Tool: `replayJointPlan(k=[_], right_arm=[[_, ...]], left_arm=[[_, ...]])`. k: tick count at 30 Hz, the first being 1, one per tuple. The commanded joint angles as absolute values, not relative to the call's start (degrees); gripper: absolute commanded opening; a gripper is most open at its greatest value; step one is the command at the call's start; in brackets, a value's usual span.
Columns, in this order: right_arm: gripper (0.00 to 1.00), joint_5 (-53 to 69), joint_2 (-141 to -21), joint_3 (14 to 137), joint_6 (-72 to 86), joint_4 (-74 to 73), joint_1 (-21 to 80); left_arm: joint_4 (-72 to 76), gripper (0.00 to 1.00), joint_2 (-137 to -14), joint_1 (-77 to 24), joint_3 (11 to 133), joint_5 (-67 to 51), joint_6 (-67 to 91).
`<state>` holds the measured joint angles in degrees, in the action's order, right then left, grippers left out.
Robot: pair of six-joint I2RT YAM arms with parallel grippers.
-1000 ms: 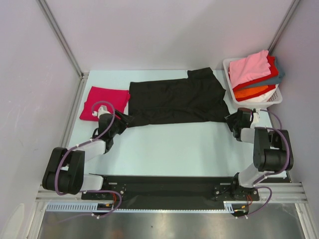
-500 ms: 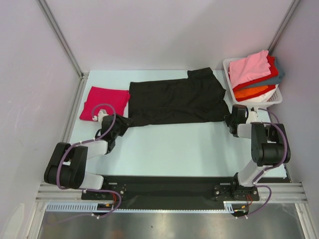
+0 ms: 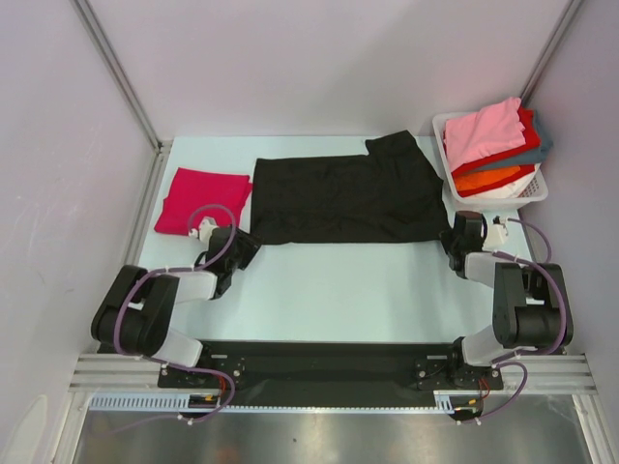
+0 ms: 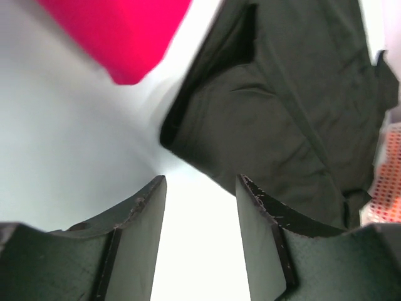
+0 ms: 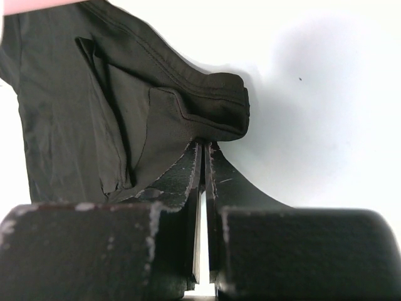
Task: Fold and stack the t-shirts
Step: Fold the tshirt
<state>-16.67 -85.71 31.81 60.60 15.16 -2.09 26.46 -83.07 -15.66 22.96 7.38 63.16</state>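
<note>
Right fingers catch only the black t-shirt's rolled collar edge; I will open, then pinch further in from the t-shirt's corner [image 5: 178,128] before pulling.
A large black t-shirt [image 3: 338,198] lies spread flat across the middle of the table. A folded magenta-red t-shirt [image 3: 201,198] rests to its left. My left gripper [image 3: 246,244] sits low just short of the black shirt's near left corner [image 4: 288,113], open, with only bare table between its fingers [image 4: 200,182]. The magenta shirt [image 4: 125,31] shows beyond it to the left. My right gripper [image 3: 453,235] is at the shirt's near right corner, jaws pressed together, their tips [image 5: 203,145] pinched at the rolled collar edge of the black cloth [image 5: 75,94].
A white slatted basket [image 3: 538,188] stands at the back right, piled with pink [image 3: 484,133], red, orange and teal shirts. Grey walls and metal posts close in the table's left, back and right sides. Both arm bases sit on the black rail at the near edge.
My right gripper has shut at the shirt's near right corner. My left gripper has come down by the near left corner and narrowed a little. The black shirt's near edge lies straighter.
</note>
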Motion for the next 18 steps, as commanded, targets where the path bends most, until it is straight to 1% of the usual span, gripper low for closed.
replayJointPlan(k=[1,4,6,7,8,9,11,16,18], right_arm=[[0.0,-18.5,-84.2,31.3,60.6,15.4,-2.1],[0.01,-17.9,-84.1,31.3,60.9,15.9,-1.9],[0.08,-16.9,-83.9,31.1,60.5,16.3,-1.8],[0.16,-16.2,-83.8,30.9,59.3,17.2,-1.8],[0.41,-15.9,-83.4,30.8,59.2,17.1,-1.8],[0.48,-16.1,-83.0,30.0,59.3,17.1,-1.8],[0.52,-16.2,-81.0,28.8,59.2,17.8,-1.8],[0.5,-17.1,-76.7,25.8,59.7,15.6,-1.5],[0.46,-17.1,-75.6,25.0,60.3,15.2,-1.1]], left_arm=[[27.4,0.54,-85.8,-16.8,25.0,10.3,66.3],[28.2,0.49,-89.0,-16.9,26.1,12.5,68.9],[28.7,0.42,-91.3,-16.9,26.9,12.9,70.1],[28.8,0.35,-91.8,-16.9,27.6,13.6,70.2],[29.0,0.15,-91.9,-16.9,27.7,14.4,70.2],[29.4,0.08,-91.8,-16.9,27.6,15.6,70.2],[29.5,0.0,-91.1,-16.7,27.2,17.6,70.5],[26.0,0.0,-89.8,-14.9,28.0,16.4,69.0],[25.8,0.0,-89.4,-14.8,27.9,16.1,69.0]])
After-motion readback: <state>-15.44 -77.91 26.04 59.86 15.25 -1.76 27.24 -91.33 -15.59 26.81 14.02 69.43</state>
